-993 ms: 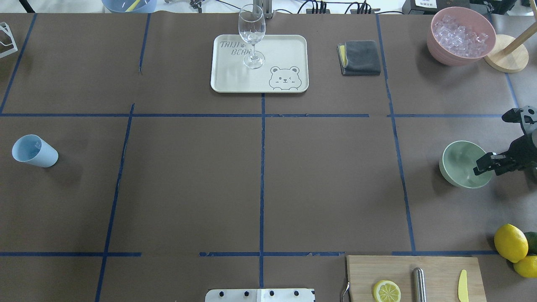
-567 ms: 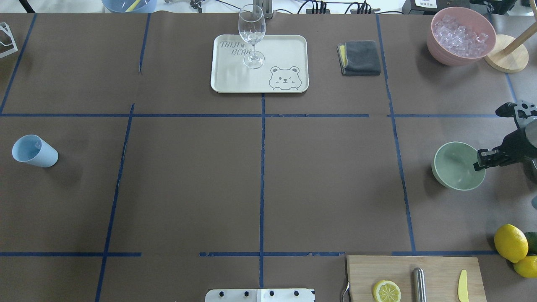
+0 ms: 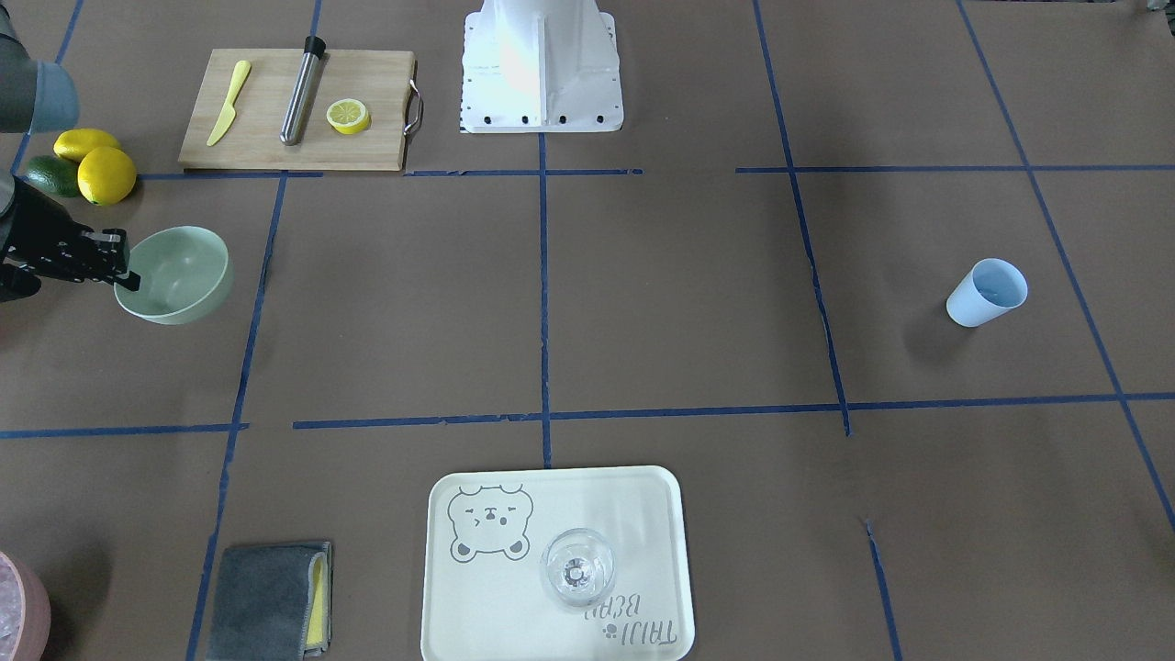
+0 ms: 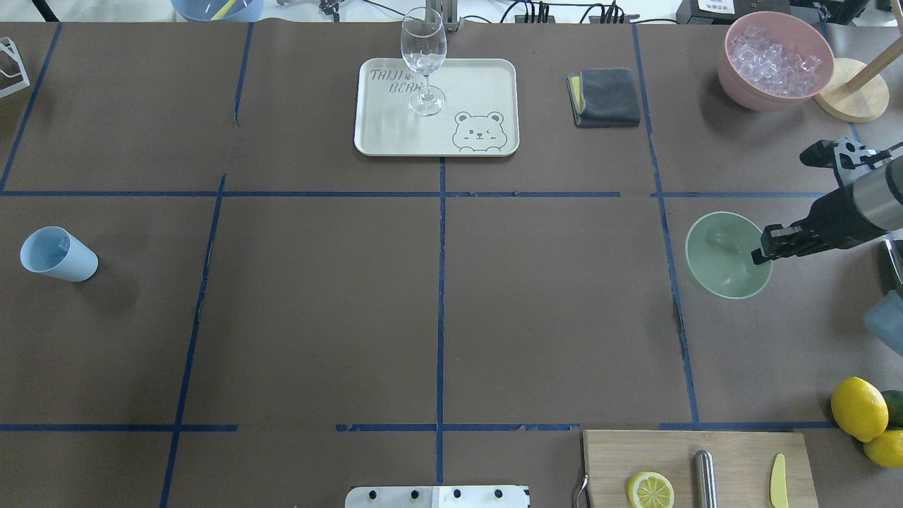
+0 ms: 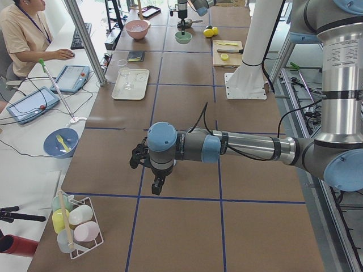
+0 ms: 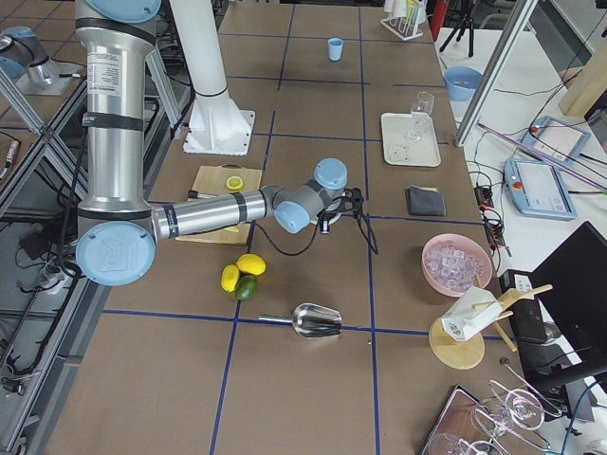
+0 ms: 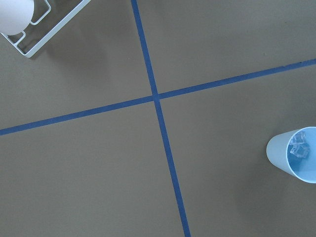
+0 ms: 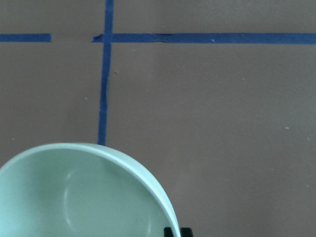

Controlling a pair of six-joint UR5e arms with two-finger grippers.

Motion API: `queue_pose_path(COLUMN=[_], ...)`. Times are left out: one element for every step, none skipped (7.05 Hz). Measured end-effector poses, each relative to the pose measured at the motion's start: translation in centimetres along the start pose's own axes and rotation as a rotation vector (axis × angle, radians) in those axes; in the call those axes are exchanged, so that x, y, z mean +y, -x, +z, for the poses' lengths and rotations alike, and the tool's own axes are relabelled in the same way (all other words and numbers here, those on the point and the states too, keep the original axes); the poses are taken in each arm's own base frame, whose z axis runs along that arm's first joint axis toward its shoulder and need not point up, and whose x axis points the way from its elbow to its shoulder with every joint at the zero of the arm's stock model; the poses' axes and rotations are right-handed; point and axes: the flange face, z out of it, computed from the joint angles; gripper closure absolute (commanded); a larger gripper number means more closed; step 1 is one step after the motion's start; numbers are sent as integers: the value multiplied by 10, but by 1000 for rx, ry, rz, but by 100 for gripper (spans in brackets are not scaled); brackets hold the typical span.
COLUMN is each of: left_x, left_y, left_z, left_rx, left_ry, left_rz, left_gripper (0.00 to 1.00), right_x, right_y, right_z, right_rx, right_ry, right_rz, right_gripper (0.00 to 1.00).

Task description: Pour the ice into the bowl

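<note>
My right gripper is to let go of the mint-green bowl, now held slightly off the table, just on the cup side of the central blue tape line (image 3: 624, 283).
The mint-green bowl (image 4: 723, 262) is at the table's right side, empty inside, also in the front-facing view (image 3: 184, 266) and the right wrist view (image 8: 74, 197). My right gripper (image 4: 760, 252) is shut on the bowl's right rim and holds it slightly off the table. The ice (image 7: 298, 147), a few clear cubes, lies inside the light blue cup (image 4: 58, 255) at the far left. My left gripper (image 5: 157, 184) shows only in the exterior left view, and I cannot tell if it is open or shut. The cup (image 7: 294, 154) stands to its right.
A pink tub (image 4: 735, 70) of whitish ice stands back right beside a wooden stand (image 4: 850, 99). A tray (image 4: 487, 85) with a wine glass (image 4: 423, 56) and a grey cloth (image 4: 604, 97) are at the back. A cutting board (image 4: 734, 458), lemons (image 4: 858, 408) and a metal scoop (image 6: 318, 320) are near right.
My right gripper has carried the bowl leftward and slightly back, toward the table's middle. The cup has not moved.
</note>
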Motion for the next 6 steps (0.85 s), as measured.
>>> queue_pose_path(left_x=[-2, -5, -8, -11, -13, -13], left_y=[-3, -6, -8, -10, -11, -12], left_z=[-2, -4, -7, -8, -10, -10], left_rx=[3, 4, 5, 4, 0, -7], left_ry=[-5, -11, -17, -24, -47, -83], left_rz=[5, 10, 17, 25, 52, 94], left_gripper=[0, 0, 0, 0, 0, 0], right_x=[-9, -5, 13, 31, 42, 47], right_y=[69, 153, 236, 313, 386, 441], right_z=[13, 37, 65, 89, 108, 126], right_rx=[-46, -88, -120, -131, -106, -64], right_ry=[-3, -3, -11, -35, -58, -75], right_rz=[91, 173, 239, 289, 320, 347], right_gripper=[100, 100, 100, 100, 100, 100])
